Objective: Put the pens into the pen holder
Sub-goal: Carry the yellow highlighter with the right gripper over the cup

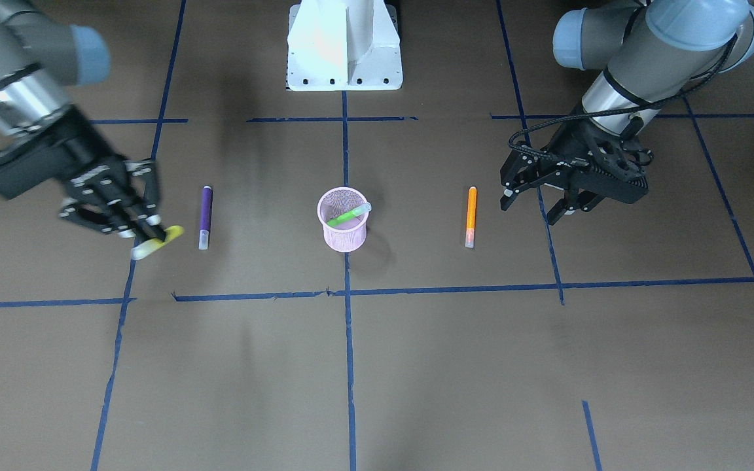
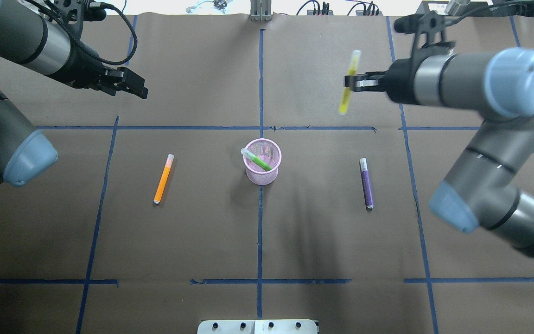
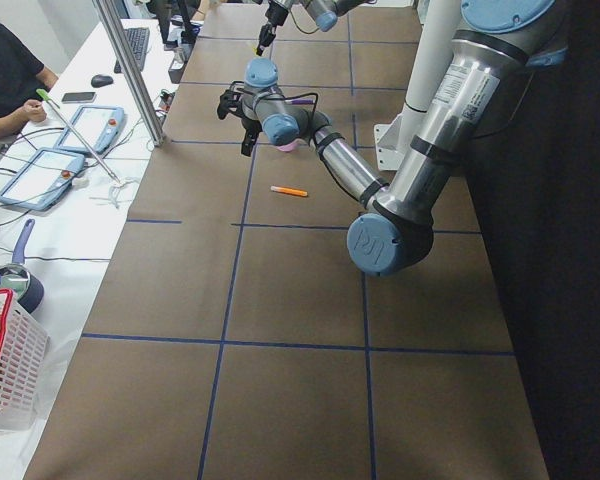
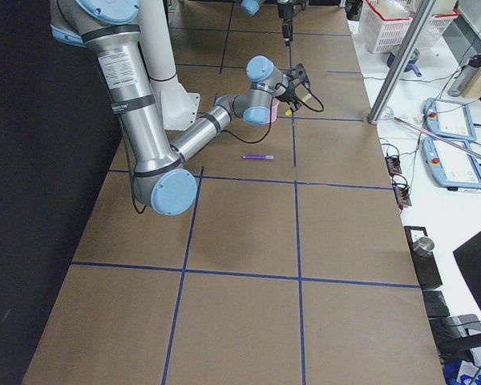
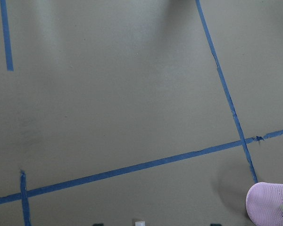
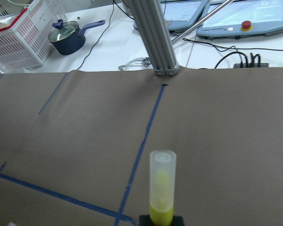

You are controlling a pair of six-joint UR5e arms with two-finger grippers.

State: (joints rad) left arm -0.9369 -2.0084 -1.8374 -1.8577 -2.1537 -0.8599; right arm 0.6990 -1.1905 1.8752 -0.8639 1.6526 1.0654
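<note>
I should let go of the yellow pen with my right gripper inside the pink mesh pen holder (image 1: 349,215), next to the green pen. The yellow pen is still held away from the holder.
The pink mesh pen holder (image 1: 343,229) (image 2: 262,170) stands at the table's middle with the green pen (image 1: 349,214) (image 2: 258,160) leaning inside it. My right gripper (image 1: 154,232) (image 2: 352,82) is shut on the yellow pen (image 1: 158,241) (image 2: 346,83) (image 6: 162,188) and holds it above the table, away from the holder. The purple pen (image 1: 205,216) (image 2: 366,183) lies flat near it. The orange pen (image 1: 471,216) (image 2: 162,179) lies flat on the other side. My left gripper (image 1: 534,206) (image 2: 132,88) is open and empty, beside the orange pen. The holder's edge shows in the left wrist view (image 5: 271,207).
Blue tape lines (image 1: 351,291) divide the brown table. The white robot base (image 1: 344,46) stands at the robot's edge. An aluminium post (image 6: 155,42), a white basket (image 6: 23,35) and a pot (image 6: 68,35) stand beyond the far edge.
</note>
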